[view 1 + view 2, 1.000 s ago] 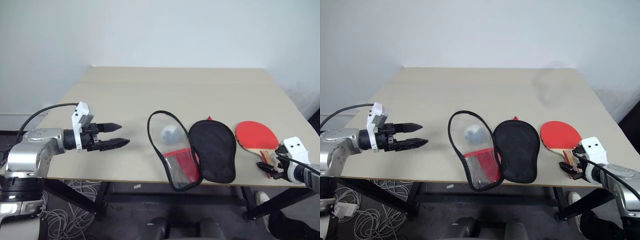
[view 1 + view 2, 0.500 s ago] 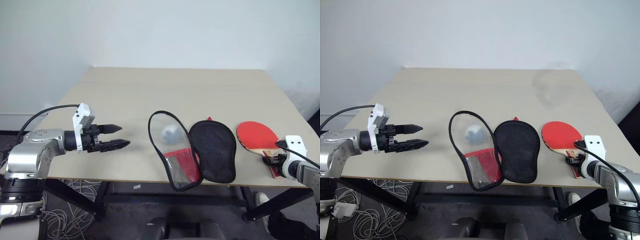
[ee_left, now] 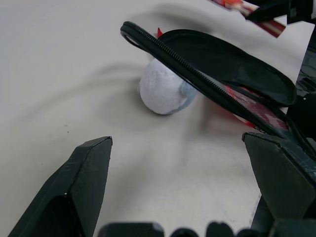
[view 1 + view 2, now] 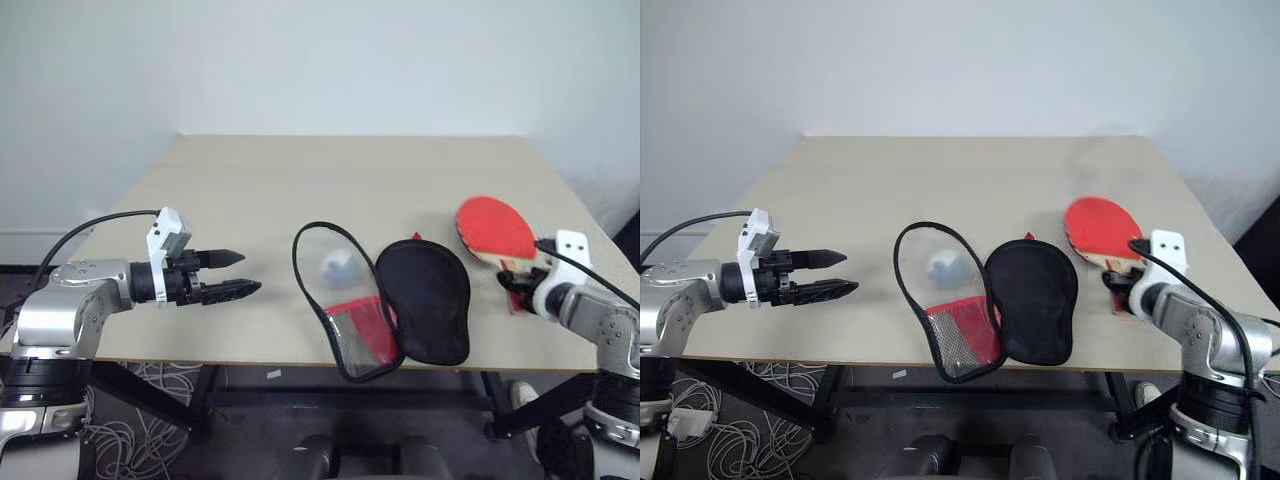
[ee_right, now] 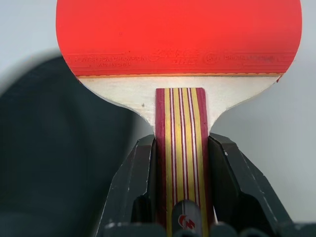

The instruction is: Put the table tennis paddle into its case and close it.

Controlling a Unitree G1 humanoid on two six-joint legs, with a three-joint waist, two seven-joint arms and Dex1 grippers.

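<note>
I should let go of the table tennis paddle with my right gripper inside the open black half of the case (image 4: 418, 287) (image 5: 49, 133). The paddle is now held raised beside the case.
The table tennis paddle (image 4: 497, 228) has a round red face and a striped wooden handle. My right gripper (image 4: 515, 281) is shut on that handle and holds the paddle just right of the case, its face raised off the table. In the right wrist view the fingers (image 5: 143, 168) clamp both sides of the handle below the red face (image 5: 177, 34). The case (image 4: 425, 300) lies open on the table (image 4: 260, 190), with a black half on the right and a clear panel with a red patch (image 4: 345, 310) on the left. My left gripper (image 4: 236, 272) hovers open to the left of the case.
A whitish fuzzy ball (image 4: 337, 266) lies at the clear half of the case, also seen beside the zip edge (image 3: 163, 91). The table's front edge runs under the lower end of the case. Cables lie on the floor under the left side (image 4: 150, 400).
My right gripper has shut on the paddle handle, then carried the paddle up and left toward the case. The left gripper and the case have stayed put.
</note>
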